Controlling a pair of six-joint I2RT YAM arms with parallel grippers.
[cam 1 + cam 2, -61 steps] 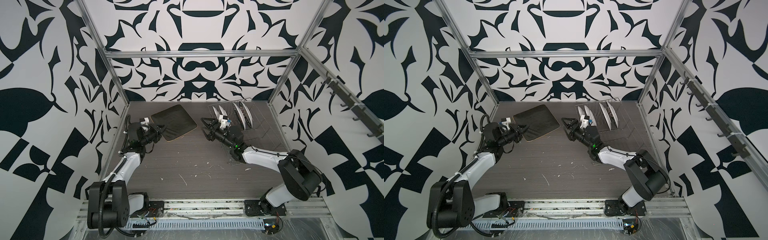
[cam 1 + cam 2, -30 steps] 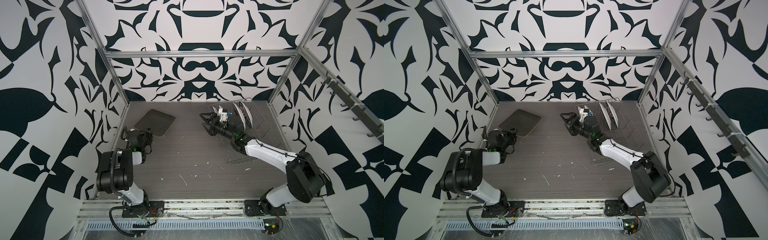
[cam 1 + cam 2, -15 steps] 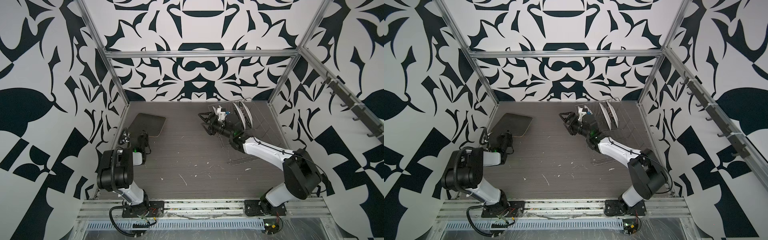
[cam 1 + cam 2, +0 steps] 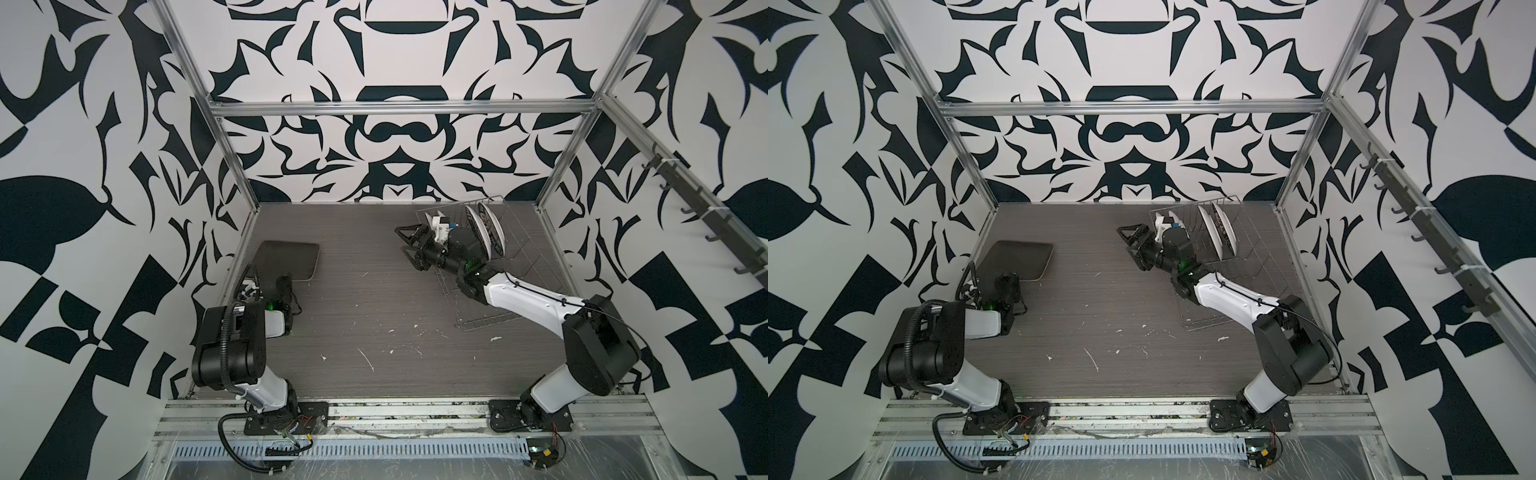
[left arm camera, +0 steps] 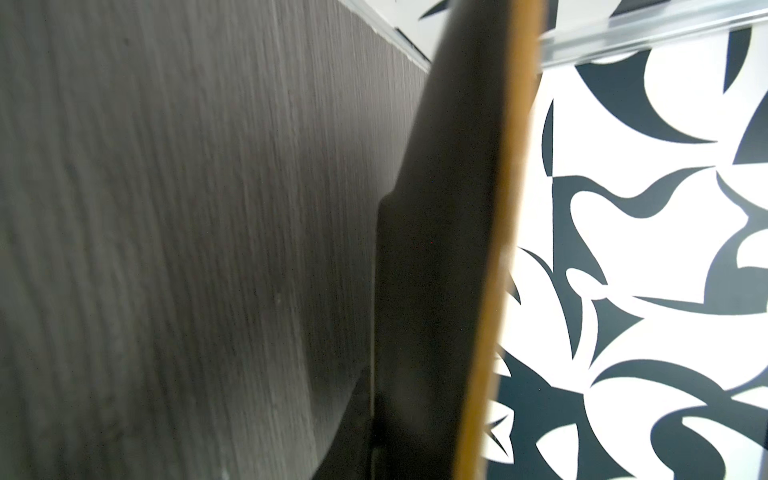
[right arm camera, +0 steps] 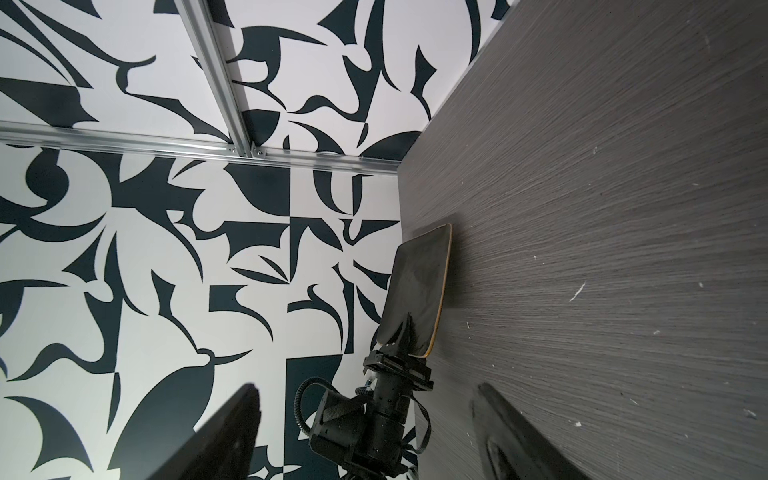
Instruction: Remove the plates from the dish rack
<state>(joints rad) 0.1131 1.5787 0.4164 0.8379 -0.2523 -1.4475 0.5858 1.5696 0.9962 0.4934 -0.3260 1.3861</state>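
Next, the left gripper sets the dark plate down flat on the grey table [image 4: 281, 268] beside the nearest patterned wall.
The dark rounded-square plate [image 4: 287, 258] [image 4: 1020, 257] hangs tilted at the far left by the wall, and my left gripper [image 4: 283, 283] [image 4: 1006, 281] is shut on its near edge. In the left wrist view one finger [image 5: 395, 332] presses on the plate's dark face [image 5: 453, 187]; the other is hidden behind it. The right wrist view shows the same plate [image 6: 419, 286]. Four white plates [image 4: 484, 232] [image 4: 1219, 232] stand upright in the wire dish rack [image 4: 521, 266] [image 4: 1254, 266] at the back right. My right gripper [image 4: 409, 246] [image 4: 1133, 246] [image 6: 368, 399] is open and empty, left of the rack.
Patterned walls with aluminium posts [image 4: 232, 166] close in the grey wood-grain table [image 4: 374, 324]. A rail of hooks [image 4: 698, 208] runs along the right wall. White specks [image 4: 368, 359] dot the table's front half.
My left arm has drawn the dark plate leftward and nearer, toward the left wall. The right gripper has hardly moved and stays open.
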